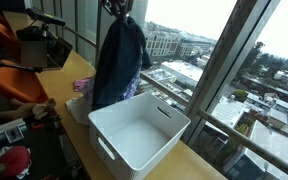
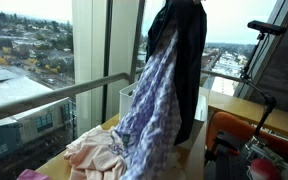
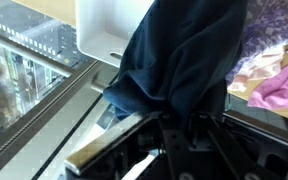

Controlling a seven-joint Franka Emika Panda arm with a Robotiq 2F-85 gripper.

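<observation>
Next, my gripper drops the dark navy garment inside the white plastic bin (image 1: 127, 132), toward the side of the bin away from the window.
My gripper (image 1: 117, 8) is high at the top of an exterior view, shut on a dark navy garment (image 1: 119, 60) that hangs down from it. The cloth's lower edge dangles beside the white plastic bin (image 1: 136, 137) on the wooden counter, near its far corner. Another exterior view shows the same dark garment (image 2: 189, 60) hanging behind a purple patterned cloth (image 2: 154, 110). In the wrist view the navy fabric (image 3: 179, 55) bunches between the jaws of the gripper (image 3: 176, 118) and covers much of the bin (image 3: 109, 25).
A pile of pink and light clothes (image 2: 94, 155) lies on the wooden counter (image 1: 79, 65) by the window. A pink cloth (image 3: 279, 85) shows at the wrist view's right. Large window glass and a rail (image 1: 199, 95) run along the counter's edge. Equipment and cables (image 1: 34, 45) stand behind.
</observation>
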